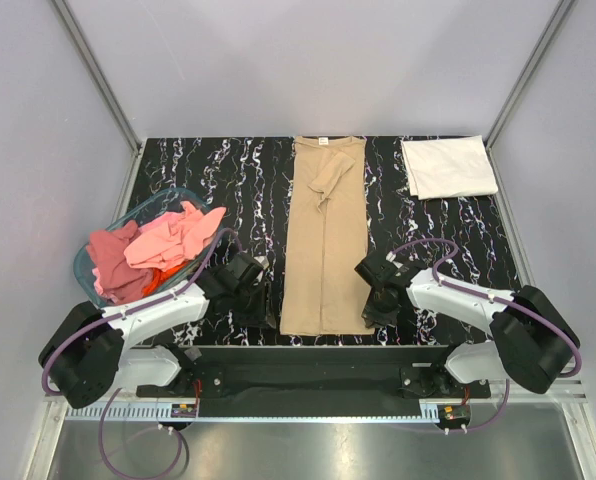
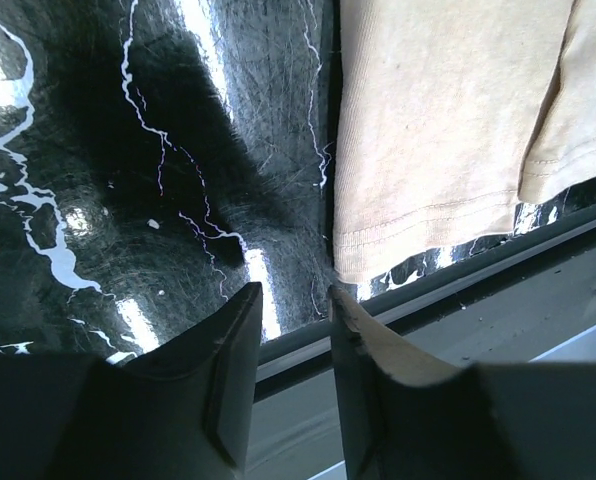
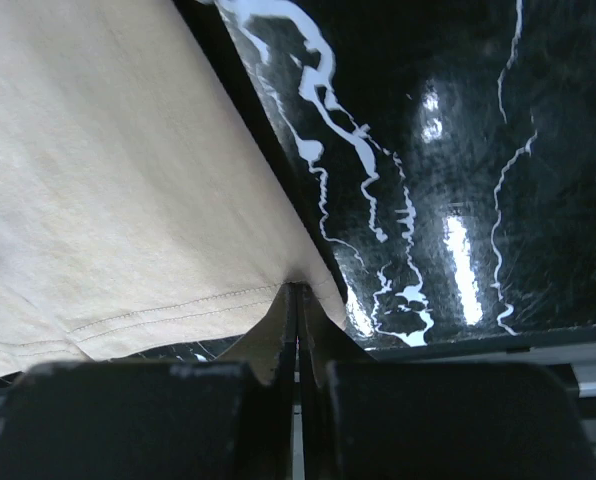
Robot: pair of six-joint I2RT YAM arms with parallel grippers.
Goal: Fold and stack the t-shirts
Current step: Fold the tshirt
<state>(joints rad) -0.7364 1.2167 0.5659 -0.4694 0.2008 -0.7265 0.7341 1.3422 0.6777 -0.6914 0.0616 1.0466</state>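
Observation:
Next, I open my right gripper's shut fingers and pinch the tan t-shirt's side edge (image 3: pixel 316 268) before folding, because the tan t-shirt's hem corner lies flat past them.
The tan t-shirt (image 1: pixel 323 240) lies folded into a long narrow strip down the middle of the table, neck label at the far end. My right gripper (image 1: pixel 372 316) is shut just over its near right hem corner (image 3: pixel 308 285), not yet gripping it. My left gripper (image 1: pixel 270 318) is open at the near left hem corner (image 2: pixel 353 262), which lies just ahead of one fingertip (image 2: pixel 340 300), not between the jaws. A folded white t-shirt (image 1: pixel 448 167) lies at the back right. Salmon (image 1: pixel 178 235) and darker pink (image 1: pixel 113 262) t-shirts are heaped in the basket on the left.
The translucent blue basket (image 1: pixel 148 203) stands at the left, close behind my left arm. The black marbled table's (image 1: pixel 218 180) front edge (image 2: pixel 498 260) runs just below both grippers. Grey walls enclose the back and sides.

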